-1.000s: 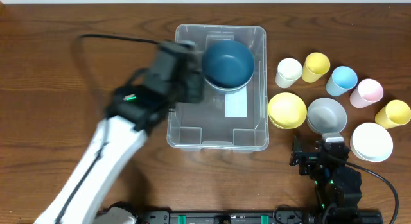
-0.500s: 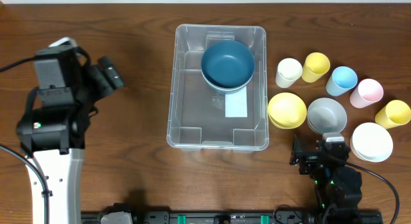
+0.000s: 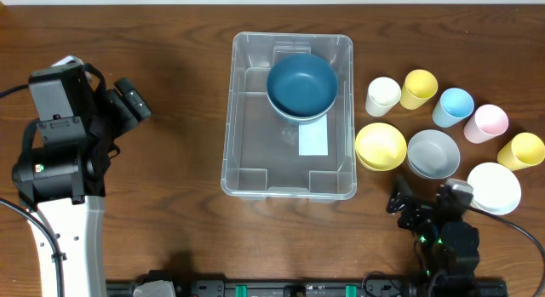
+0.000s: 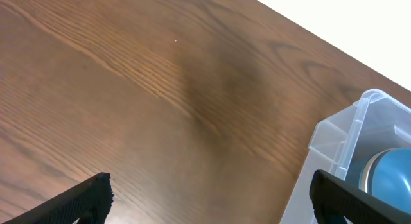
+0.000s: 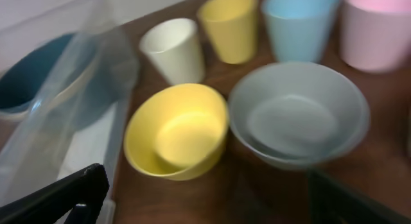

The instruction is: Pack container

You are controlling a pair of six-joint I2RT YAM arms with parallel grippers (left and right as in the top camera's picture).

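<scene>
I need to next move my right gripper past the grey bowl to the white bowl and close it on the white bowl's near rim (image 3: pixel 506 209).
The clear plastic container (image 3: pixel 247 157) stands mid-table with a white label (image 3: pixel 313 140) on its base and a dark blue bowl (image 3: pixel 301 85) in its far end. Its corner shows in the left wrist view (image 4: pixel 359 128) and its side in the right wrist view (image 5: pixel 77 89). My left gripper (image 3: pixel 129 100) is open and empty, well left of the container over bare wood. My right gripper (image 3: pixel 430 201) is open and empty at the front right, just in front of the yellow bowl (image 3: pixel 380 146) and grey bowl (image 3: pixel 433 152).
Right of the container stand a cream cup (image 3: pixel 382 96), yellow cup (image 3: pixel 418 88), blue cup (image 3: pixel 452 107), pink cup (image 3: pixel 486 122), another yellow cup (image 3: pixel 520 151) and a white bowl (image 3: pixel 493 188). The right wrist view shows the yellow bowl (image 5: pixel 176 131) and grey bowl (image 5: pixel 298 115) close.
My left arm has swung away from the container to the far left, leaving the blue bowl inside. My right gripper has shifted slightly forward and right.
</scene>
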